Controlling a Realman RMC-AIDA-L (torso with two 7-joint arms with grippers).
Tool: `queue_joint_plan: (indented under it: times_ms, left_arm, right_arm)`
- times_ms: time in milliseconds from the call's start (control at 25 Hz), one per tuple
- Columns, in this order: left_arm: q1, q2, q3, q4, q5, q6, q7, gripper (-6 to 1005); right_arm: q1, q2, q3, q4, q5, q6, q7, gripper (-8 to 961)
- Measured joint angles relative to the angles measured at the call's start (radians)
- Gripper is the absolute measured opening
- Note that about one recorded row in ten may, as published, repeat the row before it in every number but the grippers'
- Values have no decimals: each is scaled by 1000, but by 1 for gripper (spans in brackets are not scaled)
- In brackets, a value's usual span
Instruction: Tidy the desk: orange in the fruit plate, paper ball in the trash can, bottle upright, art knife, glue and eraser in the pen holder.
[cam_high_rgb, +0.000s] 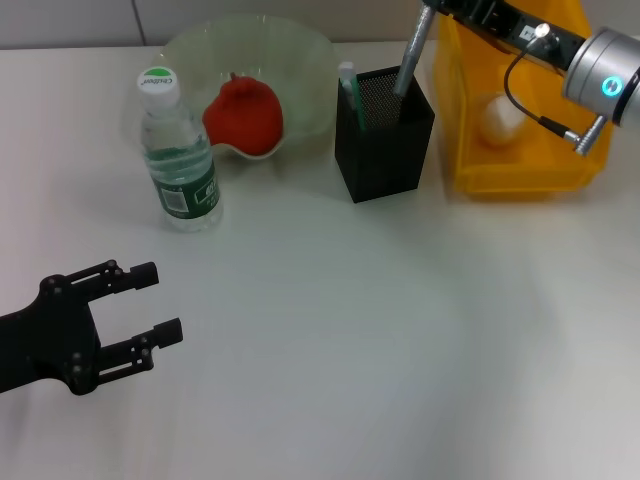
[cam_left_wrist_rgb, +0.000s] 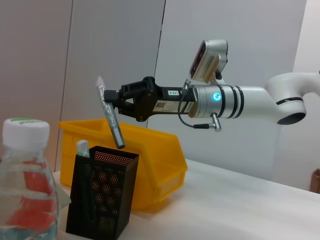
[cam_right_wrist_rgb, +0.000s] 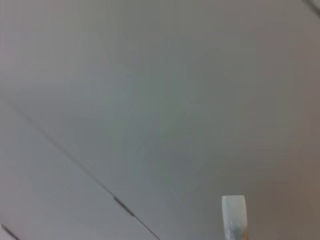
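Note:
I need to let go of the grey glue, now tilted at the holder's mouth, with my right gripper in the black pen holder (cam_high_rgb: 379, 103) beside the green art knife.
My right gripper (cam_left_wrist_rgb: 108, 97) is shut on the grey art knife (cam_left_wrist_rgb: 115, 127), holding it tilted with its lower tip at the mouth of the black mesh pen holder (cam_high_rgb: 385, 140). The green art knife (cam_high_rgb: 347, 88) stands inside the holder. The orange (cam_high_rgb: 243, 115) lies in the pale green fruit plate (cam_high_rgb: 300, 60). The bottle (cam_high_rgb: 180, 160) stands upright on the desk (cam_high_rgb: 380, 330). The paper ball (cam_high_rgb: 500, 120) lies in the yellow trash can (cam_high_rgb: 470, 170). My left gripper (cam_high_rgb: 160, 302) rests open at the near left, holding nothing. The eraser is out of view.
The trash can stands right beside the pen holder, under my right arm (cam_high_rgb: 600, 65). The bottle is close to the fruit plate's near left rim. Bare tabletop stretches across the middle and near right.

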Motion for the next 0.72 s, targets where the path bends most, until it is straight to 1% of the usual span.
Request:
queue_joint_plan:
  times_ms: [120, 160, 200, 240, 360, 400, 440, 520, 600, 720]
  left_arm:
    - [-3, 0, 0, -3, 2, -2, 0, 750]
    - [-3, 0, 0, -3, 2, -2, 0, 751]
    - [-4, 0, 0, -4, 3, -2, 0, 751]
    - [-4, 0, 0, -4, 3, -2, 0, 751]
    - [-4, -1, 0, -5, 3, -2, 0, 752]
    - [-4, -1, 0, -5, 3, -2, 0, 752]
    - [-4, -1, 0, -5, 3, -2, 0, 752]
    - [-4, -1, 0, -6, 3, -3, 0, 753]
    - [-4, -1, 0, -7, 3, -3, 0, 753]
    - [-4, -2, 0, -7, 3, -3, -1, 754]
  right_arm:
    - [1, 1, -7, 33, 72, -14, -182, 130]
    - [1, 1, -7, 33, 72, -14, -182, 130]
    - [0, 2, -8, 54, 110, -38, -290, 130]
    - [0, 2, -8, 54, 110, -38, -290, 131]
    - [-3, 2, -9, 70, 123, -80, -424, 132]
    - [-1, 2, -15, 83, 122, -97, -501, 133]
    - [-1, 2, -15, 83, 122, -97, -501, 134]
    - [1, 2, -33, 90, 121, -102, -560, 135]
    - [5, 3, -86, 91, 122, -95, -619, 136]
    - [6, 5, -105, 92, 124, -93, -647, 138]
